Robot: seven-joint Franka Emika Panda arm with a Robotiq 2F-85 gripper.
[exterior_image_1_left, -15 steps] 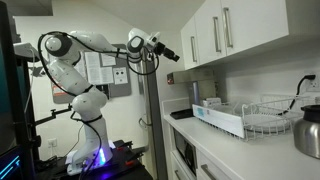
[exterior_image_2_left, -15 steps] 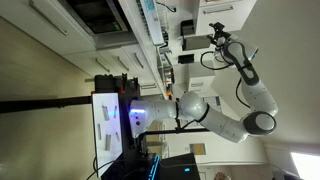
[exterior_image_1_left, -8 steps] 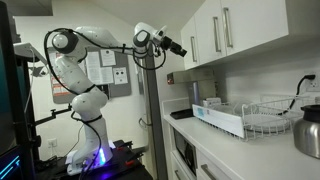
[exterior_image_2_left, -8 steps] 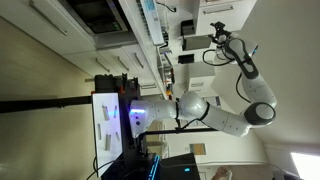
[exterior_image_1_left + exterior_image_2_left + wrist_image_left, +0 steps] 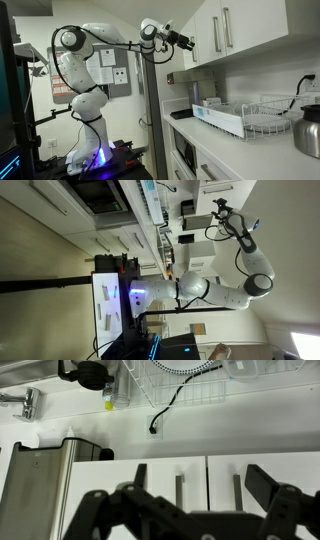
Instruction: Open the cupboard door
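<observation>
The silver bar handle (image 5: 216,32) (image 5: 238,492) of the white door farther from the steel column, just across the seam from its neighbour, will be gripped by my gripper.
The cupboard door (image 5: 190,58) is the second white wall door from the steel column, with a vertical silver bar handle (image 5: 193,45) beside the next door's. It is closed. My gripper (image 5: 186,41) is raised to handle height, just in front of the door. The same gripper shows in an exterior view (image 5: 220,207). In the wrist view the door (image 5: 100,475) and its handle (image 5: 180,488) lie between my spread dark fingers (image 5: 270,485). The gripper (image 5: 205,485) is open and holds nothing. I cannot tell if a finger touches the handle.
Another white door with a like handle (image 5: 237,488) adjoins it, and more doors (image 5: 228,28) follow. A steel column (image 5: 152,120) stands beside the cupboards. A wire dish rack (image 5: 265,115), a white tray (image 5: 220,120) and a kettle (image 5: 308,130) stand on the counter below.
The arm has stretched up and towards the cupboards. The gripper has risen a little, still at handle height, and come closer to the cupboard door.
</observation>
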